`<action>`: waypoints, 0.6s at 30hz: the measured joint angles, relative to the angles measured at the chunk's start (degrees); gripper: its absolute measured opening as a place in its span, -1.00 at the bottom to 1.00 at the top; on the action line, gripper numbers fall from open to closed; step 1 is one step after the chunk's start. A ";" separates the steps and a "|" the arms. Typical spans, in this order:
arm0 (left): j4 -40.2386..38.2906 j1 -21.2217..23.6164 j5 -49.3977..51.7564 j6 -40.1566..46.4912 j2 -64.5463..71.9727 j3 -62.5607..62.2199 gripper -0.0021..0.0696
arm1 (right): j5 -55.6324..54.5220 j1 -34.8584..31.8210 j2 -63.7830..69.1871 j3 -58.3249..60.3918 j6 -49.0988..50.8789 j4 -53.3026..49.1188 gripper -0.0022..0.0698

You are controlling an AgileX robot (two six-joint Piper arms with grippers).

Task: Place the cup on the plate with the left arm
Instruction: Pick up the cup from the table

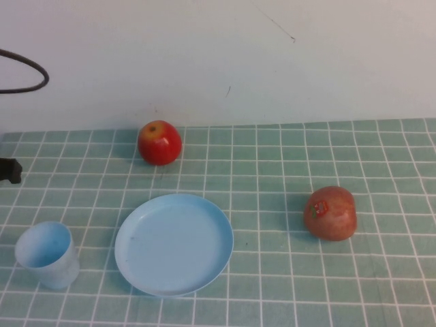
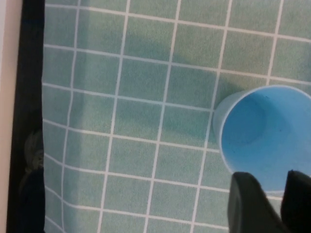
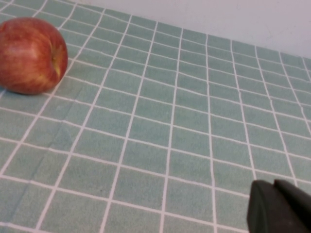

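Observation:
Next, I close my left gripper on the rim (image 1: 22,234) (image 2: 224,119) of the light-blue cup, on the side away from the plate.
The light-blue cup (image 1: 46,254) stands upright on the checked cloth at the front left. The wide light-blue plate (image 1: 174,243) lies just to its right and holds nothing. Of the left arm, the high view shows only a black part (image 1: 8,170) at the left edge and its curved cable (image 1: 27,75). In the left wrist view the left gripper (image 2: 281,182) hovers above the cup's (image 2: 265,133) rim. Its two black fingers (image 2: 252,208) stand slightly apart and hold nothing. The right gripper (image 3: 274,187) shows only in the right wrist view, with its fingers together, low over the cloth.
A red apple (image 1: 159,142) sits behind the plate near the wall. A second red fruit (image 1: 330,213) lies at the right and also shows in the right wrist view (image 3: 30,56). A black strip (image 2: 31,97) borders the cloth in the left wrist view.

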 joint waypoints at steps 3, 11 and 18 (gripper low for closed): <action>-0.13 0.00 -0.84 0.23 3.73 0.01 -0.26 | 0.00 0.00 0.00 0.00 0.00 0.00 -0.95; -0.47 0.00 -2.21 -0.31 10.94 0.01 0.25 | 0.00 0.00 0.00 0.00 0.00 0.00 -0.95; -0.57 0.00 -4.79 -0.31 14.67 -0.11 0.27 | 0.00 0.00 0.00 0.00 0.00 0.00 -0.95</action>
